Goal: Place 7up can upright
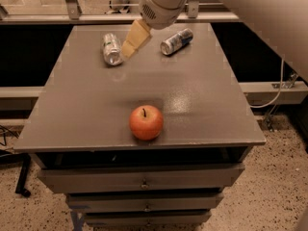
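Note:
Next, I grip the far end (109, 39) of the 7up can, towards the metal rail behind the table.
The 7up can (111, 48), silvery-white with green markings, lies on its side at the back left of the grey table (96, 109). My gripper (131, 47), with tan fingers, hangs from the white arm just right of that can, close to it. A darker blue-and-silver can (176, 41) lies on its side at the back, right of the gripper.
A red apple (146, 122) stands near the table's front edge. Drawers (139, 183) sit under the tabletop. A metal rail (72, 17) runs behind the table, and a cable (274, 97) hangs at the right.

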